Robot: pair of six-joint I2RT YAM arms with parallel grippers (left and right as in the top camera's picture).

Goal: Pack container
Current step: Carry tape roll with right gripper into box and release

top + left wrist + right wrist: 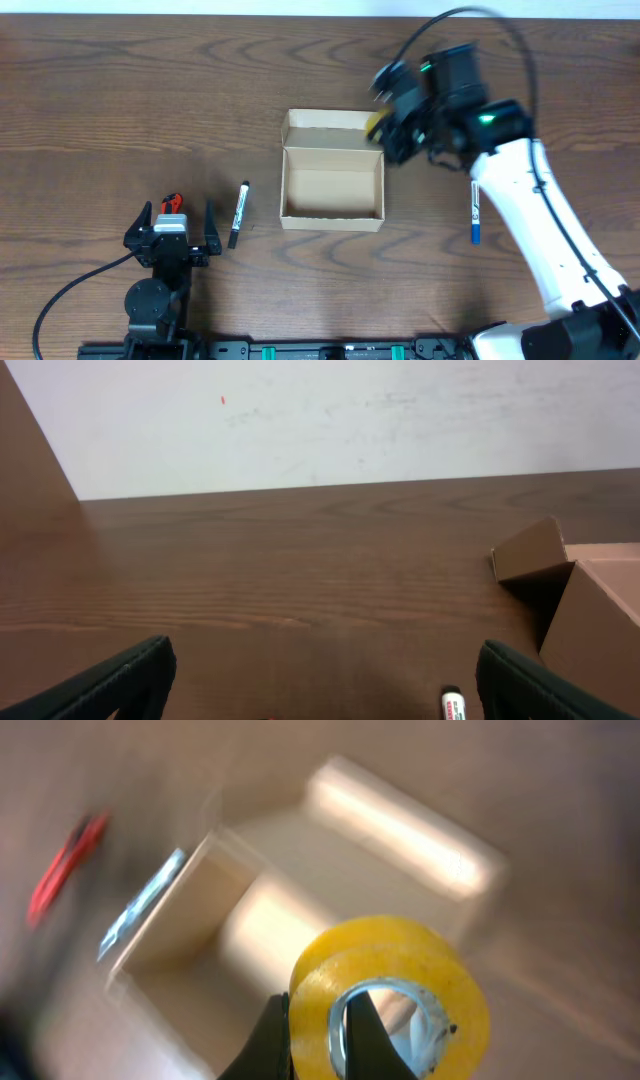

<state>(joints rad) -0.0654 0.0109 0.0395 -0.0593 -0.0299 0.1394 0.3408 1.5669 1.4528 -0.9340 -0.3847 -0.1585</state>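
Next, I release the yellow tape roll, now held above the box's far corner, from my right gripper on the box's bottom, close to its near side (pixel 343 197).
The container (pixel 333 190) is an open tan cardboard box at the table's middle, its flap lid (pixel 330 130) folded back on the far side. My right gripper (pixel 392 128) is shut on a yellow tape roll (pixel 392 988), pinching its wall, and holds it above the box's far right corner; the box (pixel 300 910) lies blurred below in the right wrist view. A black-and-white marker (pixel 239 213) lies left of the box, a blue-capped marker (pixel 475 213) to its right. My left gripper (pixel 171 232) is open and empty near the front left, the marker tip (pixel 453 703) by its right finger.
A small red and black object (pixel 172 204) lies just beyond my left gripper. The box's corner (pixel 590 600) shows at the right of the left wrist view, bare brown table ahead. The right arm's cable loops above the box's far right.
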